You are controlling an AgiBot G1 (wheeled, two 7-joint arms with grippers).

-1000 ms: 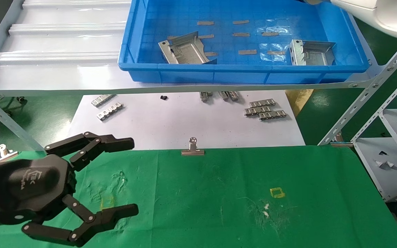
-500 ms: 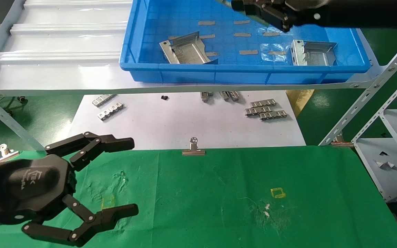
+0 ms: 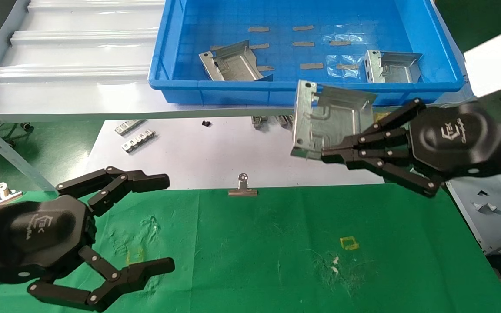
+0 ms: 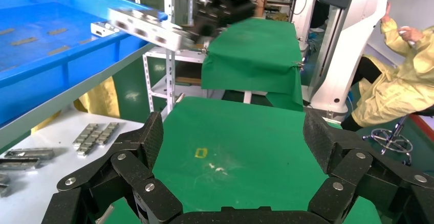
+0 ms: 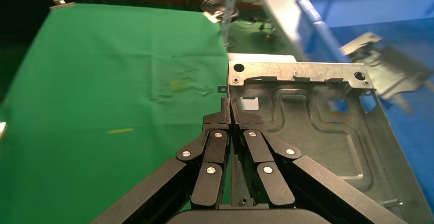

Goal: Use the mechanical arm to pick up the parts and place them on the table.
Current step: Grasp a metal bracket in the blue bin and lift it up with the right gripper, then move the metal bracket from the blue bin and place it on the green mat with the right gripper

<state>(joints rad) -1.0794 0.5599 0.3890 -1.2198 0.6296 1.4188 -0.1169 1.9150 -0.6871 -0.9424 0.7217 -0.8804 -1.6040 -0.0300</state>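
Note:
My right gripper is holding the sheet-metal part. It will let go of it on the green cloth, over the small yellow square mark [image 3: 352, 231].
My right gripper [image 3: 326, 154] is shut on the edge of a shiny sheet-metal part [image 3: 326, 119] and holds it in the air over the white paper, in front of the blue bin. In the right wrist view the jaws [image 5: 230, 106] pinch the bent-up wall of that part [image 5: 312, 127]. Two more parts [image 3: 233, 63] [image 3: 392, 66] lie in the blue bin [image 3: 276, 93]. My left gripper [image 3: 163, 221] is open and empty, high over the left of the green cloth [image 3: 276, 243]. The left wrist view shows its open claw [image 4: 233, 142] over the cloth.
The bin stands on a grey ribbed shelf [image 3: 72, 74]. Below it a white paper sheet [image 3: 215, 152] carries small ridged metal strips [image 3: 137, 141] [image 3: 333, 139]. A silver binder clip [image 3: 242, 187] sits at the cloth's far edge. White racking [image 3: 485, 191] stands to the right.
My right gripper has come down and back out of the blue bin with one part clamped in it. The left arm has not moved.

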